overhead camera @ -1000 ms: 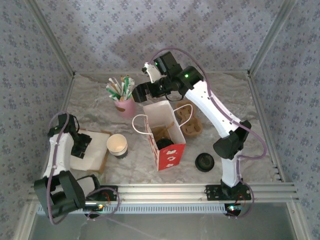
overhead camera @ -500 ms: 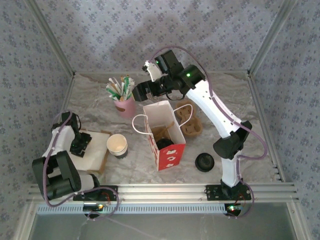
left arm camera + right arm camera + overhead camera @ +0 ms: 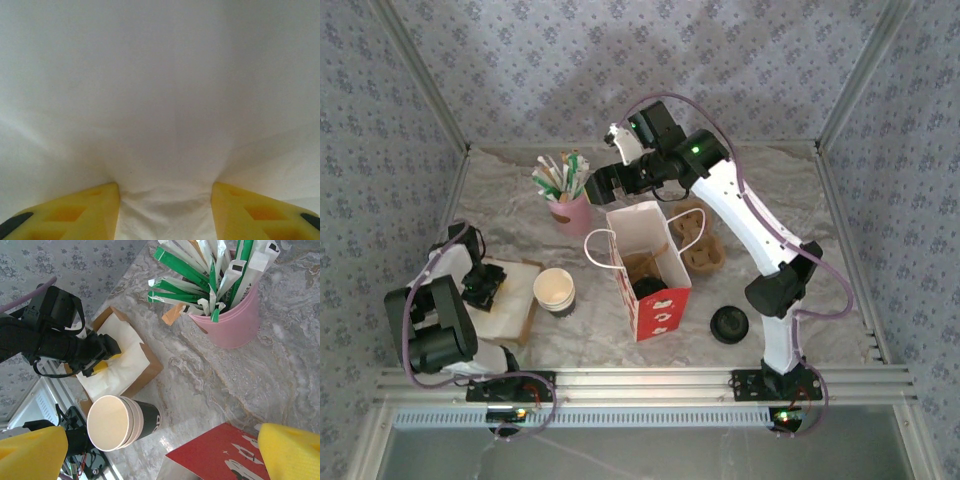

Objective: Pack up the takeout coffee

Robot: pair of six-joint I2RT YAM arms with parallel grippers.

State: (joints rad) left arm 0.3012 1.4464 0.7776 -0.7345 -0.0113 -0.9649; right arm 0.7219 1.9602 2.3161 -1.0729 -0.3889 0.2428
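My left gripper needs to pinch up a taller fold (image 3: 168,172) before lifting, because the top napkin lies flat on the stack with only a shallow pucker at that gripper's fingertips.
My left gripper (image 3: 481,284) is pressed down on the stack of white napkins (image 3: 510,291) that lies on a brown cardboard sheet. In the left wrist view its yellow fingers (image 3: 75,210) stand apart, and the napkin (image 3: 165,100) puckers between them; the left gripper (image 3: 165,202) is open. My right gripper (image 3: 601,184) hovers open by the pink cup of green-and-white sachets (image 3: 567,195). The red and white paper bag (image 3: 652,272) stands open with a dark cup inside. Stacked paper cups (image 3: 555,291) stand left of it. My right gripper (image 3: 162,440) looks down on the cups (image 3: 121,422).
A cardboard cup carrier (image 3: 699,238) lies right of the bag, and a black lid (image 3: 728,324) sits near the front right. Patterned walls enclose the marble table (image 3: 800,200). The pink cup (image 3: 235,315) and the bag's red side (image 3: 215,457) are close under my right gripper.
The left arm's gripper has come down onto the napkins. The right arm has barely moved.
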